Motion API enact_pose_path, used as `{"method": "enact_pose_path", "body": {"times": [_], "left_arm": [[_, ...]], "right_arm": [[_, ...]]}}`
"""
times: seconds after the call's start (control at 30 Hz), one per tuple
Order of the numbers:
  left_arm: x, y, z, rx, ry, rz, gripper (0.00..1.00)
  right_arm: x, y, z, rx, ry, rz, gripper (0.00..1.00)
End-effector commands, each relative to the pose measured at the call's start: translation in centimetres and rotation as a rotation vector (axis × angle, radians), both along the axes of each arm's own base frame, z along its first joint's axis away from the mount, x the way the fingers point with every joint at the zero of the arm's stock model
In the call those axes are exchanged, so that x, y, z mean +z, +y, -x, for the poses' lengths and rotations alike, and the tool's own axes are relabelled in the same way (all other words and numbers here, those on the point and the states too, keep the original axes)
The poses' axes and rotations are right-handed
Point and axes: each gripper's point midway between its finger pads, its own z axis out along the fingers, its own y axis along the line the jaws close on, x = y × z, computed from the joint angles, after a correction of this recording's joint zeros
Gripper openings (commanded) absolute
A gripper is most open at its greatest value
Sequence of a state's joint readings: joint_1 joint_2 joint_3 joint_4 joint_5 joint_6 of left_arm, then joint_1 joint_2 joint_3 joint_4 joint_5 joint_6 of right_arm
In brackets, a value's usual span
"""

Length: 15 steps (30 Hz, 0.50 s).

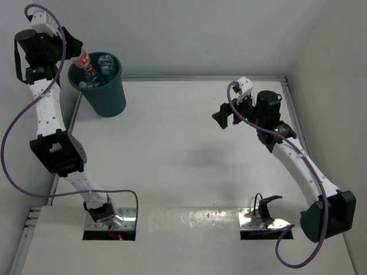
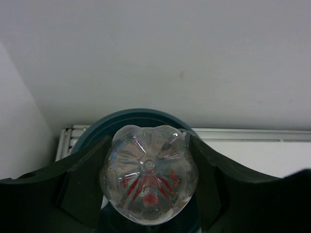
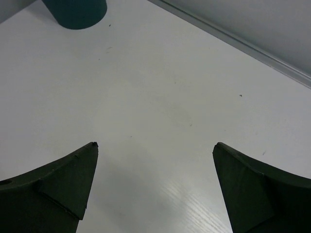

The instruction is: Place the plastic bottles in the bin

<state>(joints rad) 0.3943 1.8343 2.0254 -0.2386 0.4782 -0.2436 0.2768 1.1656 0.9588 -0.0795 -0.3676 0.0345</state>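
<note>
Next, my left gripper lets go of the clear plastic bottle on top of the bottles inside the dark teal bin (image 1: 94,71) (image 2: 151,187).
The dark teal bin (image 1: 102,86) stands at the table's far left corner; its rim also shows in the left wrist view (image 2: 141,116) and its base in the right wrist view (image 3: 75,12). Clear plastic bottles (image 1: 106,66) lie inside it. My left gripper (image 1: 80,60) is shut on a clear bottle with a red label (image 1: 85,62), held over the bin's left rim. In the left wrist view the bottle's base (image 2: 148,174) fills the space between the fingers. My right gripper (image 1: 226,117) is open and empty above the table's right half (image 3: 155,150).
White walls close in the back and both sides of the table (image 1: 183,149). A metal rail (image 1: 200,78) runs along the far edge. Two mounting plates with cables (image 1: 112,220) (image 1: 264,220) sit at the near edge.
</note>
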Motion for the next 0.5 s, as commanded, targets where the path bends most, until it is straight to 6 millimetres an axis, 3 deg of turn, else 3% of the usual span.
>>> {"method": "enact_pose_path", "body": {"times": [0.0,0.07,0.2,0.3,0.33,0.37,0.43,0.47], "left_arm": [[2.6,3.2,0.0,0.143,-0.084,-0.115,0.0],[2.1,3.9,-0.2,0.172,-0.074,-0.139,0.0],[3.0,4.7,-0.5,0.195,-0.131,-0.126,0.0],[6.3,4.4,-0.4,0.175,-0.259,-0.088,0.0],[5.7,4.5,-0.7,0.174,-0.25,-0.068,0.0],[7.3,4.3,-0.5,0.171,-0.3,-0.07,0.0],[7.9,4.4,-1.1,0.181,-0.321,-0.062,0.0],[7.3,3.9,-2.0,0.168,-0.317,-0.059,0.0]], "right_arm": [[-0.2,0.0,0.1,0.011,0.015,-0.021,1.0],[-0.4,-0.4,0.1,0.009,0.019,-0.022,1.0],[-1.1,-0.4,0.2,0.021,0.042,-0.02,0.99],[-1.4,-0.2,0.2,0.031,0.048,-0.018,0.99],[-1.5,-0.2,0.2,0.033,0.05,-0.016,0.99],[-1.4,-0.3,0.1,0.03,0.049,-0.016,0.99],[-1.6,-0.4,0.1,0.026,0.055,-0.016,0.99],[-1.7,-0.4,0.0,0.028,0.056,-0.016,0.99]]}}
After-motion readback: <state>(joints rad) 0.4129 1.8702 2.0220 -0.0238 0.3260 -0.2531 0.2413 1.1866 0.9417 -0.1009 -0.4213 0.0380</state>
